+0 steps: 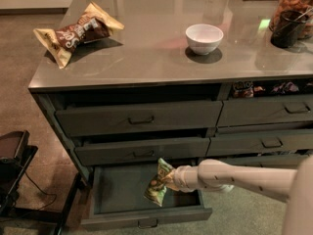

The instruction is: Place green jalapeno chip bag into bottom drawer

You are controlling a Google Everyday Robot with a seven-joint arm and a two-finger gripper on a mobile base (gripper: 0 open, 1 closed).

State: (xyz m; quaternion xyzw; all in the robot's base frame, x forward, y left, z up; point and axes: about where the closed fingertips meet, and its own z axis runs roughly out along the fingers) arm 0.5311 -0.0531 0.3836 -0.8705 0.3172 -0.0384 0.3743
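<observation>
The gripper will release the green jalapeno chip bag on the middle of the bottom drawer's inside (154,183), behind the drawer's handle.
The green jalapeno chip bag (159,183) is a small crinkled light-green bag with a pale label. It hangs over the inside of the bottom drawer (117,192), which is pulled out, its flat front and dark handle (146,223) at the bottom of the view. My gripper (170,179) reaches in from the right on a cream arm and is shut on the bag's right edge, holding it above the drawer floor near the right side.
A larger brown-and-tan chip bag (78,32) lies on the grey countertop at the left. A white bowl (204,37) stands mid-counter, a dark jar (292,18) at the right. Two drawers (139,117) above are slightly ajar. A black stand (14,170) is at the left floor.
</observation>
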